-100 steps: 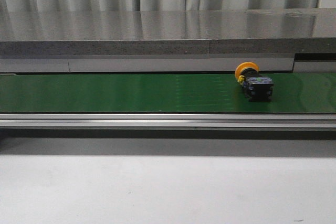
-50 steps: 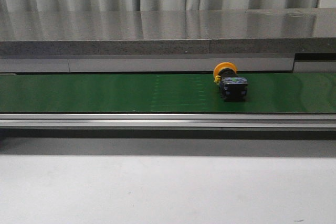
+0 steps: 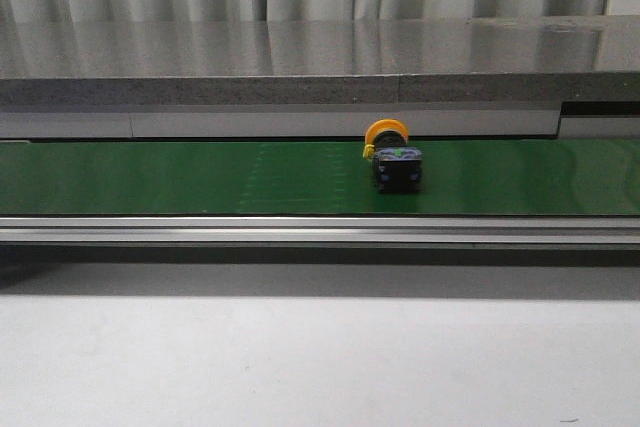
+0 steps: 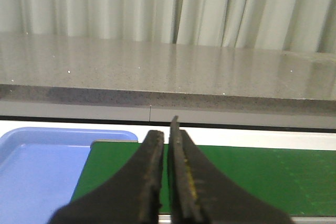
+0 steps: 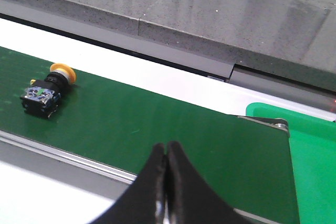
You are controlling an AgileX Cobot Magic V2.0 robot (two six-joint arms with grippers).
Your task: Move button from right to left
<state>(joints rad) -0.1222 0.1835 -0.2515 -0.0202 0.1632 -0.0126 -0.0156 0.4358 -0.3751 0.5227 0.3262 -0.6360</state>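
My left gripper should grip the button next at its black body (image 3: 397, 163), in front of the yellow cap.
The button (image 3: 394, 160) lies on its side on the green conveyor belt (image 3: 200, 177), yellow cap toward the back, black body toward the front, a little right of the belt's middle. In the right wrist view the button (image 5: 44, 90) sits far off from my right gripper (image 5: 167, 146), which is shut with nothing in it, above the belt's near rail. My left gripper (image 4: 167, 134) is shut and empty above the belt's left end. Neither gripper shows in the front view.
A grey stone-like ledge (image 3: 300, 62) runs behind the belt, and a metal rail (image 3: 300, 230) runs along its front. A blue tray (image 4: 37, 166) lies past the belt's left end. A green bin (image 5: 315, 145) lies past its right end.
The button has travelled leftward along the belt, from the right part toward the middle. No arm is seen moving.
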